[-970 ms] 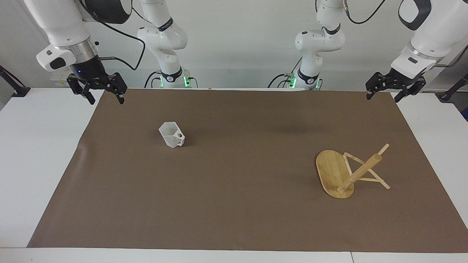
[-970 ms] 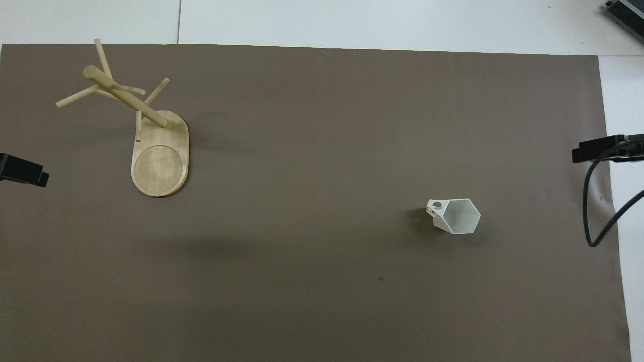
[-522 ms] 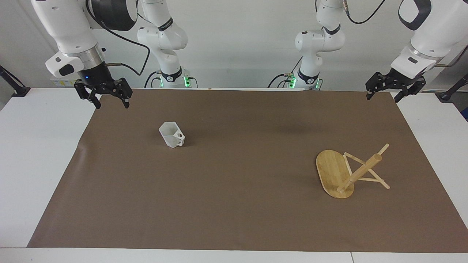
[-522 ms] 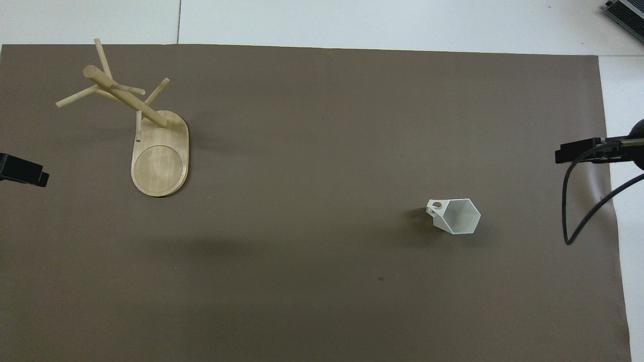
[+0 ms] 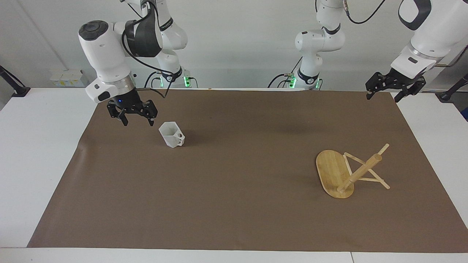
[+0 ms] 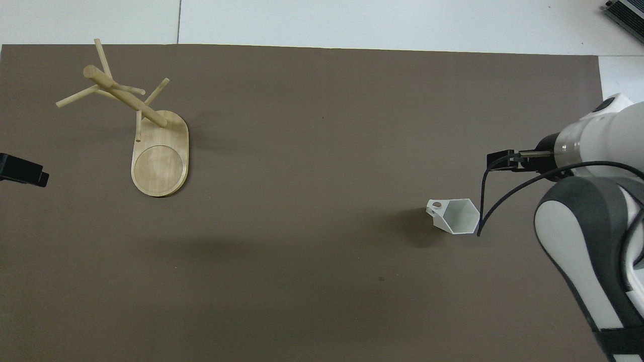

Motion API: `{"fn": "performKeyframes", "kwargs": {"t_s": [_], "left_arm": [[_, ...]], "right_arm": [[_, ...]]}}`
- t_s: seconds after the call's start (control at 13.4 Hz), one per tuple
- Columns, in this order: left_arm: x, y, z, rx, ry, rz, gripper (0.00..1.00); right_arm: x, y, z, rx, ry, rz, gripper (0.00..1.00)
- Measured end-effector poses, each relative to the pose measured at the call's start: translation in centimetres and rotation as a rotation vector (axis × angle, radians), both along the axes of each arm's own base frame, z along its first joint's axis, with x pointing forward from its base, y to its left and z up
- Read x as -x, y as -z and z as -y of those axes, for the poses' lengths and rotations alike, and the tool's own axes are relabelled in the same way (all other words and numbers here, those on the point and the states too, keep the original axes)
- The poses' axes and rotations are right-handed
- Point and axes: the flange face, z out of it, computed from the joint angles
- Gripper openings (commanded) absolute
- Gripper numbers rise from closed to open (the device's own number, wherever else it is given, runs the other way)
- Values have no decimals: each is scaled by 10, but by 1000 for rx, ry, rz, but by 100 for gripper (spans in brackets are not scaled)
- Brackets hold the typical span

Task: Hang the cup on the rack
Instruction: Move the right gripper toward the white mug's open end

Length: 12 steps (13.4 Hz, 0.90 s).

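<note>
The white faceted cup has a pierced handle. Next, my right gripper closes directly opposite it, on the rim of the white faceted cup (image 6: 478, 216).
The white faceted cup (image 5: 172, 134) (image 6: 455, 216) stands on the brown mat, upright, its pierced handle turned toward the left arm's end of the table. My right gripper (image 5: 138, 123) hangs open well above the mat beside the cup, toward the right arm's end, a short gap from it and holding nothing. The bamboo rack (image 5: 331, 171) (image 6: 161, 161) rests with its oval base on the mat toward the left arm's end, farther from the robots than the cup, its pegs bare. My left gripper (image 5: 382, 98) waits open over the mat's corner by its base.
The brown mat (image 5: 234, 204) covers most of the white table (image 5: 36, 146). The right arm's cable (image 6: 483, 201) loops down close to the cup's rim in the overhead view. Nothing lies between cup and rack.
My right arm has swung in from the mat's corner toward the cup and come lower, staying open. The left arm, cup and rack have not moved.
</note>
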Motion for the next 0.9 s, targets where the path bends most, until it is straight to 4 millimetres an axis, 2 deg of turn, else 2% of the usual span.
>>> {"fn": "performKeyframes", "kwargs": {"t_s": [0.15,0.45,0.6,0.9], "left_arm": [[0,0,0,0,0,0,100],[0,0,0,0,0,0,100],[0,0,0,0,0,0,100],[0,0,0,0,0,0,100]], "right_arm": [[3,21,-5,0,8,-41,100],[17,59,-3,4,41,-121,100],[24,72,-2,8,78,-150,100],[41,86,-2,16,91,-185,100]]}}
